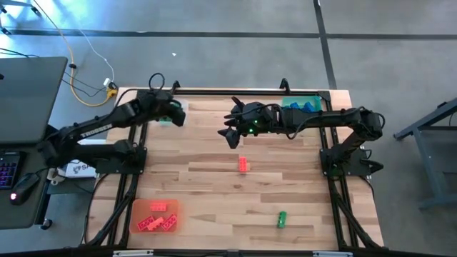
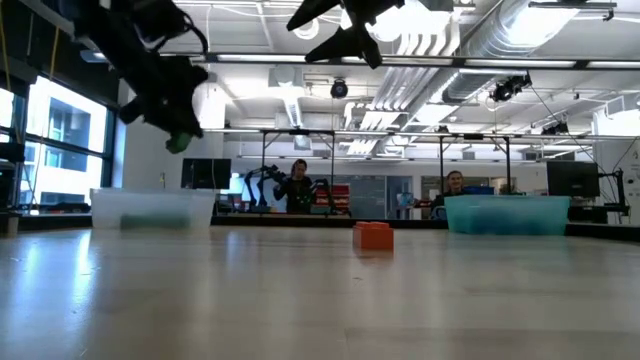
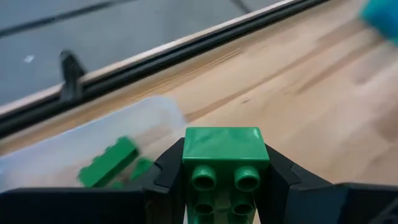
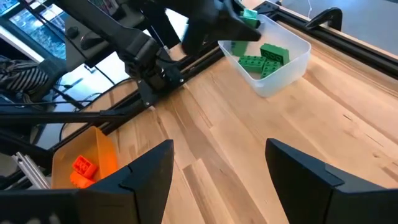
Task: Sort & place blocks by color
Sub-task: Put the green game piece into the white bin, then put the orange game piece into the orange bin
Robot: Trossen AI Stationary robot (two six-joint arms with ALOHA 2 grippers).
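Next, I close my right gripper on the long sides of the red block (image 1: pixel 243 164) at the middle of the table, because that block belongs in the orange tray.
My left gripper (image 1: pixel 172 112) is shut on a green block (image 3: pixel 224 149) and hovers over the clear tray (image 1: pixel 168 120) at the table's far left. Green blocks (image 4: pixel 266 56) lie in that tray. My right gripper (image 1: pixel 230 130) hangs open in the air over the far middle of the table and holds nothing. A red block (image 1: pixel 243 164) lies flat on the table's middle. A second green block (image 1: pixel 282 218) lies near the near edge. Red blocks (image 1: pixel 157 218) rest in the orange tray, blue ones (image 1: pixel 303 106) in the teal tray. My left gripper pinches the green block between its two fingers (image 3: pixel 166 175), on two opposite side faces (image 3: pixel 186 163). The block's studded face (image 3: pixel 225 180) shows between the fingers. The block is lifted clear, above the clear tray (image 3: pixel 74 155), as the low view shows (image 2: pixel 180 140).
The orange tray (image 1: pixel 137 207) sits at the near left corner, the teal tray (image 1: pixel 289 104) at the far right. Black frame rails run along the table's sides and far edge. Bare wood lies between the trays. People sit in the room behind (image 2: pixel 298 185).
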